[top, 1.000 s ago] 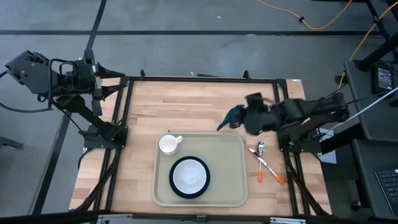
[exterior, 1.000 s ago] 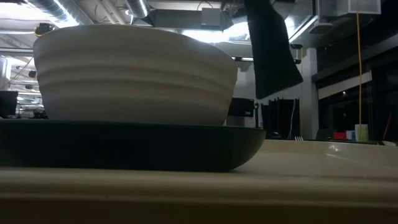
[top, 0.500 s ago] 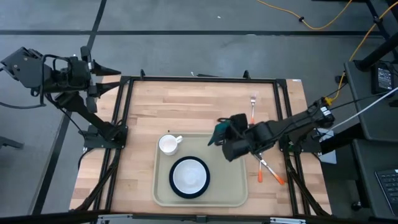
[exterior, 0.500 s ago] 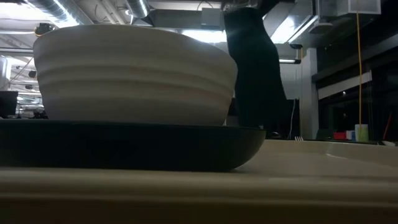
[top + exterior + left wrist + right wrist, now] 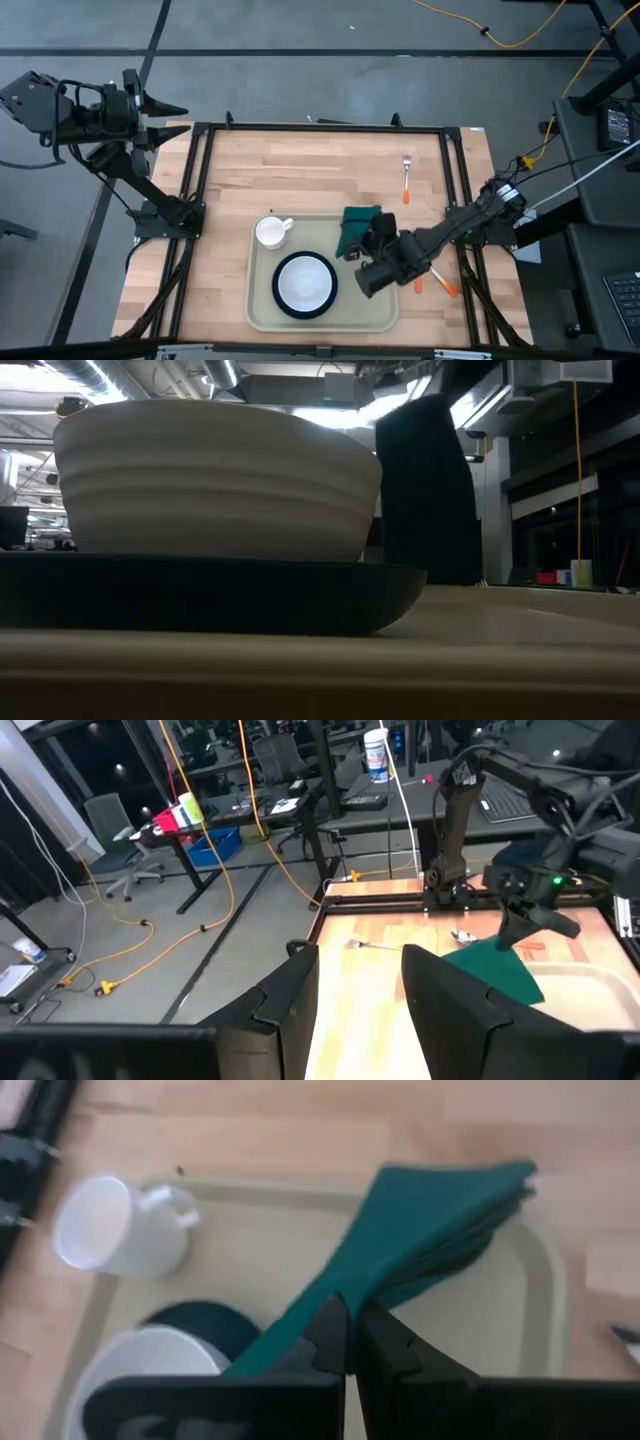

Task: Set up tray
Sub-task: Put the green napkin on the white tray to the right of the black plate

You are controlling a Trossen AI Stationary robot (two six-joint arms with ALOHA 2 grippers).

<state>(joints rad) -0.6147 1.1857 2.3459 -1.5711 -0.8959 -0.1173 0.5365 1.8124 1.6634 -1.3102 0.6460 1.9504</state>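
Observation:
The robot's right gripper will release the dark green napkin, which is over the tray now, on the cream tray's open part (image 5: 361,271) next to the dark plate.
The cream tray (image 5: 375,300) lies at the table's near middle and carries a white cup (image 5: 270,232) and a white bowl on a dark plate (image 5: 304,284). My right gripper (image 5: 368,243) is over the tray's far right part, shut on the dark green napkin (image 5: 356,225). The napkin also shows in the right wrist view (image 5: 440,1220) and in the low view (image 5: 425,490). My left gripper (image 5: 165,112) is open and empty, beyond the table's far left corner. My right gripper pinches the folded napkin between its two fingers at its near end (image 5: 335,1302), several layers together. The fingers slant down from the table's near right. The napkin slopes from the fingers to its far end (image 5: 480,1185), which lies on the tray's far right corner.
A fork with an orange handle (image 5: 406,178) lies on the table beyond the tray's far right. Two more orange-handled utensils (image 5: 438,282) lie to the right of the tray. Bare wood (image 5: 290,170) stretches across the table's far half.
My right gripper has carried the napkin toward the table's near left, over the tray, and gone down. The napkin hung clear below the gripper before; now its far end rests on the tray's far right corner. The fork has come into view.

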